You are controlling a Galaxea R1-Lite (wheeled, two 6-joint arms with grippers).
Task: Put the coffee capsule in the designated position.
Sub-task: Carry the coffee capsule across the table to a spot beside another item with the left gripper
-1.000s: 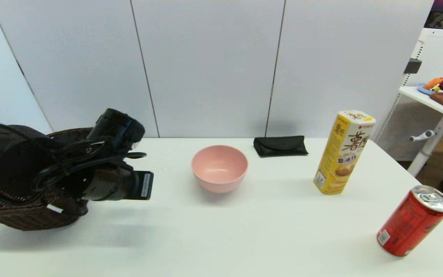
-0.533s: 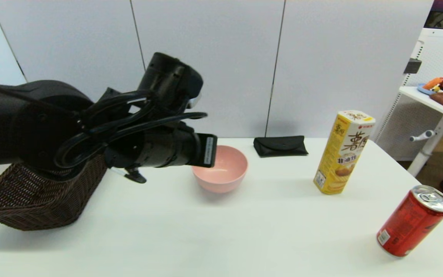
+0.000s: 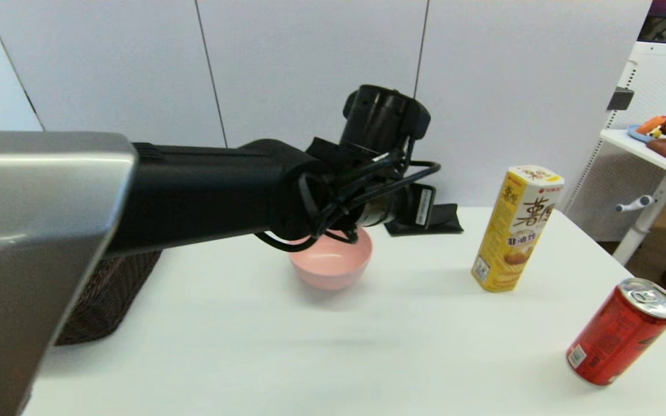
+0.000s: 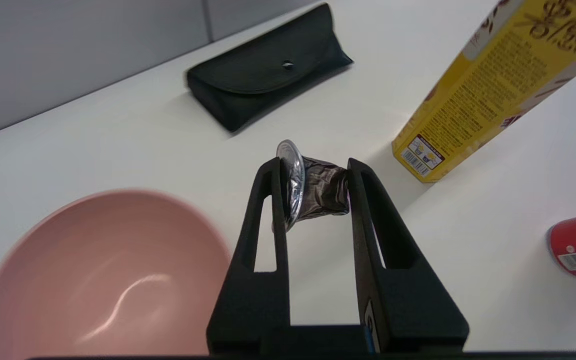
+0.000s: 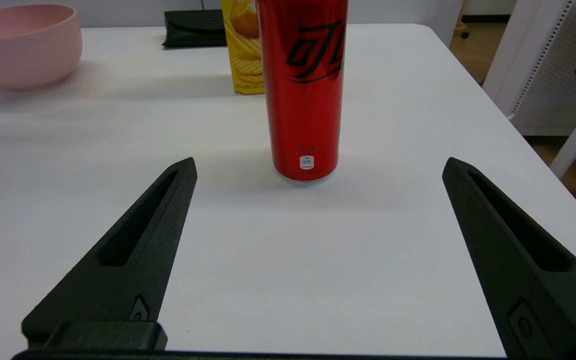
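Note:
I need to have my left gripper release the coffee capsule on the bare tabletop [image 3: 407, 259] [image 4: 287, 207] between the pink bowl and the yellow snack box.
The coffee capsule [image 4: 318, 192], dark grey and crumpled with a silvery rim, lies sideways between the tips of my left gripper [image 4: 316, 170], which is shut on it above the table. In the head view my left arm [image 3: 367, 190] reaches across over the pink bowl [image 3: 330, 261], and its wrist hides the capsule. No mark shows the designated position; bare white tabletop [image 4: 318, 285] lies under the capsule, between bowl, pouch and box. My right gripper [image 5: 319, 164] is low near the table's front right, open and empty, facing the red can [image 5: 304, 90].
A flat black pouch [image 4: 268, 75] lies near the back wall. A tall yellow snack box [image 3: 515, 228] stands right of the bowl, with the red can [image 3: 622, 332] nearer the front right corner. A dark wicker basket [image 3: 107, 294] sits at the left edge.
My left arm has risen from the wicker basket and swung right, past the pink bowl, toward the pouch and the yellow box. Nothing on the table has moved.

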